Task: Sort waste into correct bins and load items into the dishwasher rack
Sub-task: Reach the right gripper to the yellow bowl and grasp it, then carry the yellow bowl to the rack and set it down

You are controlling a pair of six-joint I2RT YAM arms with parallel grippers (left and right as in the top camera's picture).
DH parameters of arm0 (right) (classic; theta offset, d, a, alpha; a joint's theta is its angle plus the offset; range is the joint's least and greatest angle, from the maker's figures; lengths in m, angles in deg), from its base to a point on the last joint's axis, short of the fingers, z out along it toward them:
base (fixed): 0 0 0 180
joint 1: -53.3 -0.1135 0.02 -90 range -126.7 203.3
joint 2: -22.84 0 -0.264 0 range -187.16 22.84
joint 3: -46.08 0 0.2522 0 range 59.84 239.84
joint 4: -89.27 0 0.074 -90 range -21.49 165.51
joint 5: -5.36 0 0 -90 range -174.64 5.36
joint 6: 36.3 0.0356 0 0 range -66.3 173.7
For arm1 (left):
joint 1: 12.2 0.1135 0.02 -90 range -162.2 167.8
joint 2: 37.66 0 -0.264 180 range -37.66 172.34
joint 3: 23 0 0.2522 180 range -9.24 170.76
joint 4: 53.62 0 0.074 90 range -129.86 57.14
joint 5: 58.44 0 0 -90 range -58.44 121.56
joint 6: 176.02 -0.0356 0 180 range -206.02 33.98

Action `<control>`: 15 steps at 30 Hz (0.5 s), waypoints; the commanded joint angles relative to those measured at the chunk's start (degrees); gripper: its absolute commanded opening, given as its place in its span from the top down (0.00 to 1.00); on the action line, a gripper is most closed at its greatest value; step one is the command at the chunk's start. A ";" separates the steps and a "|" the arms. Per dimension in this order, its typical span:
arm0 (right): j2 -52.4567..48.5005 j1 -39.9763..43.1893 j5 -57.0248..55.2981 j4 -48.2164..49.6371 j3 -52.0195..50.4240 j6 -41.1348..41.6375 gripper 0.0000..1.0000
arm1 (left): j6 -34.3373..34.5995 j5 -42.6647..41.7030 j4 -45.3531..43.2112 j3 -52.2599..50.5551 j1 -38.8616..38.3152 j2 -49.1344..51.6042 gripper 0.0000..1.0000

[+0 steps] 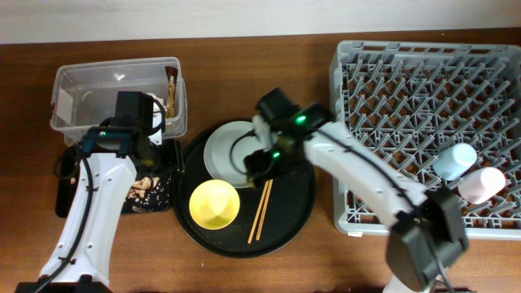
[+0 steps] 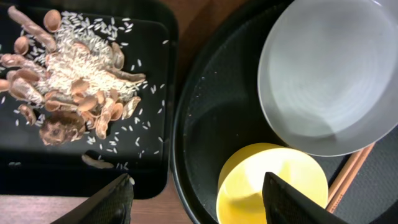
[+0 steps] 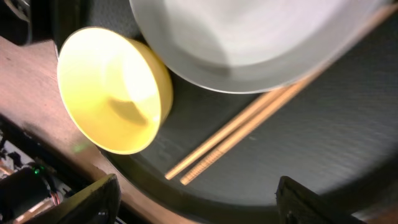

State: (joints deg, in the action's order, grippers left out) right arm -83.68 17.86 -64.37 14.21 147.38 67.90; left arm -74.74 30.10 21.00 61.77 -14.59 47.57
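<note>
My right gripper will go next to the yellow bowl and close on the bowl's rim [image 1: 237, 212] [image 3: 153, 132] beside the wooden chopsticks.
The pale grey-green plate [image 1: 225, 146], the yellow bowl [image 1: 215, 204] and the wooden chopsticks [image 1: 260, 212] lie on the round black tray [image 1: 301, 207]. My right gripper [image 1: 259, 163] is open over the plate's right edge; its wrist view shows the plate [image 3: 249, 37], bowl [image 3: 112, 87] and chopsticks [image 3: 249, 124]. My left gripper [image 1: 163, 150] is open and empty between the flat black tray [image 2: 81, 168], which holds brownish food scraps and rice [image 2: 68, 81], and the round tray. The light blue cup [image 1: 454, 160] and the pink cup [image 1: 481, 184] lie in the grey rack [image 1: 423, 57]. The clear tub [image 1: 114, 81] holds a brown wrapper [image 1: 172, 85].
The left arm covers part of the flat black tray [image 1: 63, 195] and the tub's front edge. The rack fills the table's right side. Bare wood shows between the round tray and the rack [image 1: 324, 114] and along the front edge.
</note>
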 commanded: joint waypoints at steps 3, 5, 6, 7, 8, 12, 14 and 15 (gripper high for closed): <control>-6.73 -7.10 -0.15 2.10 0.85 5.95 0.30 | 1.55 2.99 0.11 0.33 1.05 -0.66 0.34; -8.74 -9.05 -0.83 3.34 0.85 6.80 0.33 | 2.05 2.93 0.11 0.35 2.34 -0.66 0.34; -9.97 -10.25 -2.43 3.76 0.85 9.22 0.37 | 2.21 2.73 0.15 0.33 3.04 -0.66 0.34; -10.54 -10.93 -3.37 4.22 0.85 10.36 0.42 | 2.21 2.75 0.28 0.33 3.45 -0.66 0.34; -11.06 -11.54 -3.45 4.96 0.85 10.62 0.48 | 2.21 2.75 0.33 0.33 3.76 -0.66 0.34; -11.82 -12.17 -7.43 5.27 0.85 13.79 0.61 | 2.21 2.75 0.33 0.33 3.85 -0.66 0.33; -11.89 -12.17 -7.48 5.42 0.85 14.34 0.69 | 2.21 2.75 0.33 0.35 3.85 -0.66 0.33; -11.93 -12.17 -7.48 5.53 0.85 15.32 0.70 | 2.21 2.75 0.33 0.35 3.85 -0.66 0.33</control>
State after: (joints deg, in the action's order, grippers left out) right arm -94.65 5.95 -70.07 19.48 147.38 80.92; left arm -72.99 32.29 21.22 61.77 -11.03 47.57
